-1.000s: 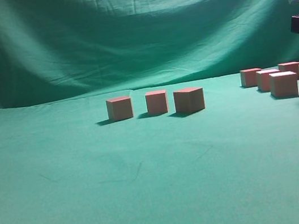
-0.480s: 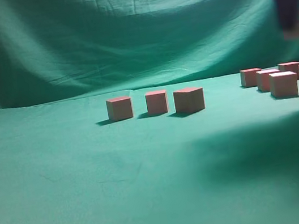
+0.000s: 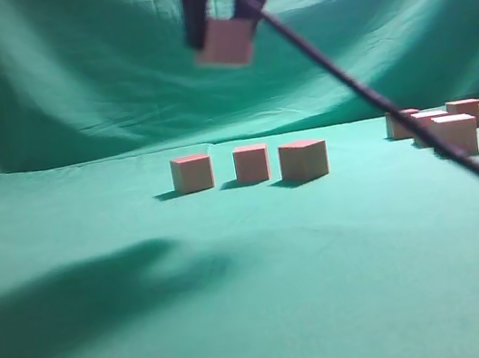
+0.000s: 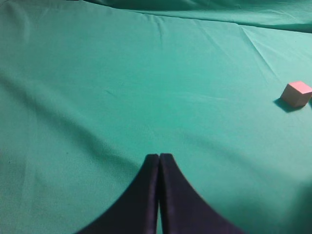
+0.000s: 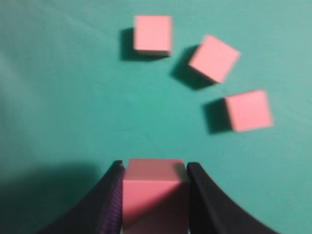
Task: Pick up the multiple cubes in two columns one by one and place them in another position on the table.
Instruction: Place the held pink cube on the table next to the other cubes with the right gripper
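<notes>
My right gripper is to set down the pink cube, which hangs high over the table now. I should let go of it beside the row's end cube farthest from the grouped cubes (image 3: 164,191) (image 5: 113,77).
My right gripper (image 3: 224,30) hangs high over the table (image 3: 246,325), shut on a pink cube (image 3: 226,43); the right wrist view shows that cube (image 5: 155,192) squeezed between both black fingers (image 5: 109,195). Below it three cubes (image 5: 152,33) (image 5: 214,57) (image 5: 248,110) lie on the green cloth, the same three in a row mid-table (image 3: 191,172) (image 3: 251,163) (image 3: 302,159). Several more cubes (image 3: 455,134) sit grouped at the right edge. My left gripper (image 4: 159,157) is shut and empty, high over bare cloth, with one cube (image 4: 296,93) far to its right.
A draped green backdrop (image 3: 111,72) rises behind the table. A dark cable (image 3: 374,101) slants from the right gripper down to the right edge, crossing in front of the right group of cubes. A broad shadow (image 3: 84,297) lies on the cloth at front left.
The right gripper has swept from the upper right corner leftward to above the row of three, carrying the cube. Its shadow has moved from right to front left.
</notes>
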You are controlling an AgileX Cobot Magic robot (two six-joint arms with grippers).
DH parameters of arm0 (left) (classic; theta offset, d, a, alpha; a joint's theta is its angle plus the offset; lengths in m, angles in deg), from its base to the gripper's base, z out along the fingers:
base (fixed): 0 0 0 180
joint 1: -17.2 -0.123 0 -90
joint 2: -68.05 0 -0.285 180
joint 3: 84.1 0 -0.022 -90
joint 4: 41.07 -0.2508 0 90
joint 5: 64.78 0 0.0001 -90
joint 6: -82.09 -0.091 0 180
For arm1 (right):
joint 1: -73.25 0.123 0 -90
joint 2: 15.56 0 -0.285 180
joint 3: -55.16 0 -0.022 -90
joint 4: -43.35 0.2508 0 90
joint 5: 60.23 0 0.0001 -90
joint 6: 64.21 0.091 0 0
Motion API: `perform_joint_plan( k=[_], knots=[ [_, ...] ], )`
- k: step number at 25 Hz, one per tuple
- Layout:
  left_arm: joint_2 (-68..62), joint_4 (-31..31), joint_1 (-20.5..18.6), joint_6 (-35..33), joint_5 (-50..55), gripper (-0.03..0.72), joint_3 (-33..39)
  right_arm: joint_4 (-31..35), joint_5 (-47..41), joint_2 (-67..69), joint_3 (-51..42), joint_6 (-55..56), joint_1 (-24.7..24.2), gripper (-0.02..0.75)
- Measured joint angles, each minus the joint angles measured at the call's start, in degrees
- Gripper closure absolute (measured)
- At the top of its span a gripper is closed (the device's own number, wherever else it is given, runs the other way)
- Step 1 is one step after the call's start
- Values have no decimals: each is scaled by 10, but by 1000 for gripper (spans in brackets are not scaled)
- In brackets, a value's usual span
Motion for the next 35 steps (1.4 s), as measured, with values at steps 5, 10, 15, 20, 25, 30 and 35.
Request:
perform_joint_plan(
  k=[5,10,15,20,25,30,35],
  knots=[
    [0,0,0,0,0,688,0,0,-36,103,117,71,37,466],
    [0,0,0,0,0,688,0,-2,-63,189,216,131,44,466],
    [0,0,0,0,0,688,0,-5,-75,233,241,199,43,466],
    [0,0,0,0,0,688,0,-16,-61,245,242,222,43,466],
    [0,0,0,0,0,688,0,-25,-44,245,243,230,43,466],
    [0,0,0,0,0,688,0,-26,-32,245,244,237,43,466],
    [0,0,0,0,0,688,0,-30,-32,245,244,245,43,466]
  ],
)
